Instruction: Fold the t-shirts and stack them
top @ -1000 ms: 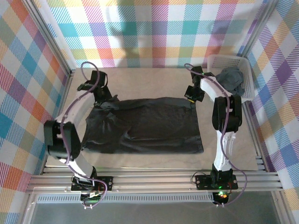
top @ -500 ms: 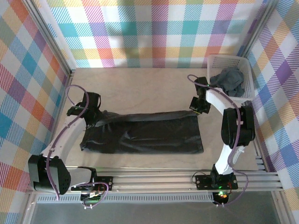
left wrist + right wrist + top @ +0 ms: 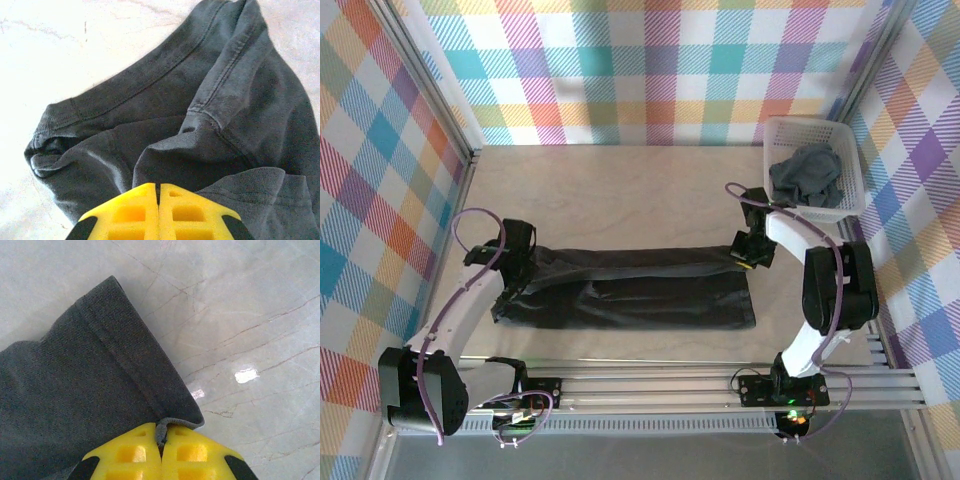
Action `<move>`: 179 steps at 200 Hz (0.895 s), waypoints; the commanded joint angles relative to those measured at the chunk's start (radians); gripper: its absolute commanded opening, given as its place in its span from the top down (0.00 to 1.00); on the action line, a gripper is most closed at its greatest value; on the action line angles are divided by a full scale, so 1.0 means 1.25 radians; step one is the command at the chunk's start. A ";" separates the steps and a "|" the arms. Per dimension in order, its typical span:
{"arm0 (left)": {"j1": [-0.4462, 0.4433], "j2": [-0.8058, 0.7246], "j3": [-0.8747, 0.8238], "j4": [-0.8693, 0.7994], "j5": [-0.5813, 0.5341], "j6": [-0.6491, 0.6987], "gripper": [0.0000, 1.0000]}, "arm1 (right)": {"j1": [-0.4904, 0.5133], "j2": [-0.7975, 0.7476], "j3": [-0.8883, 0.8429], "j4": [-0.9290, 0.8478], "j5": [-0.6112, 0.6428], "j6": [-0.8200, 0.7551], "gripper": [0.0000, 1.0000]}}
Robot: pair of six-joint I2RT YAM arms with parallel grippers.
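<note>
My right gripper is holding the t-shirt's hem well short of its far corner, so I need to let go and grip the t-shirt nearer that corner [image 3: 112,295] before I straighten the t-shirt's bunched end.
A dark charcoal t-shirt [image 3: 640,295] lies as a long folded band across the middle of the table. My left gripper [image 3: 523,268] is shut on the t-shirt's left end. In the left wrist view the cloth [image 3: 165,100] tents up into the closed yellow jaws of that gripper [image 3: 158,186]. My right gripper [image 3: 753,258] is shut on the shirt's right far corner. There the hem [image 3: 172,412] is pinched between the yellow fingers of the gripper [image 3: 161,432]. A second, grey t-shirt [image 3: 807,172] lies crumpled in the basket.
A white lattice basket [image 3: 800,125] stands at the back right corner. Bare pale tabletop [image 3: 620,190] stretches behind the shirt. Checked walls close in the sides and back, and an aluminium rail [image 3: 650,385] runs along the near edge.
Both grippers have moved toward the near edge, carrying the shirt's far edge with them. The shirt has gone from a wide spread to a narrow folded band.
</note>
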 commanded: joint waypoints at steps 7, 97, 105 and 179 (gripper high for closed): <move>0.007 -0.016 -0.017 -0.036 -0.002 -0.048 1.00 | 0.003 -0.029 -0.025 -0.012 -0.008 0.016 1.00; 0.002 -0.061 -0.023 -0.088 -0.049 -0.076 1.00 | 0.020 -0.076 -0.046 -0.041 0.022 0.027 1.00; 0.002 -0.065 -0.027 -0.089 -0.048 -0.075 1.00 | 0.020 -0.077 -0.048 -0.043 0.025 0.027 1.00; 0.003 -0.051 -0.044 -0.068 -0.009 -0.060 0.65 | 0.020 -0.136 -0.116 -0.067 0.037 0.097 0.73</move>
